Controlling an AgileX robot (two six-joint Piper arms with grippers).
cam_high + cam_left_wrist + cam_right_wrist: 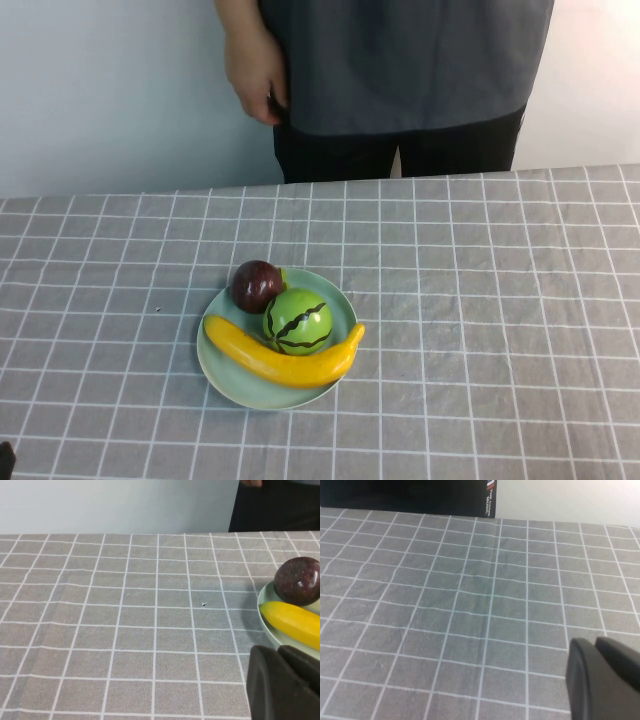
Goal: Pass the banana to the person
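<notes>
I should close my left gripper on the yellow banana, around its body just in from the banana's end (241,349) (299,624) near the small dark red fruit.
The yellow banana (282,360) lies along the near side of a pale green plate (224,378) at the table's middle. It also shows in the left wrist view (292,621). The person (400,70) stands behind the table's far edge in a dark grey shirt, one hand (255,70) hanging down. My left gripper (277,650) is shut and empty, well above the cloth at the near left, away from the plate (270,632) and the banana. My right gripper (595,642) is shut and empty over bare cloth. Only a dark bit of the left arm (5,460) shows in the high view.
A round green striped fruit (298,320) and a small dark red fruit (256,285) share the plate behind the banana. The red fruit also shows in the left wrist view (297,580). A grey checked cloth (480,300) covers the table. The person's dark trousers (410,497) show beyond the cloth's edge in the right wrist view.
</notes>
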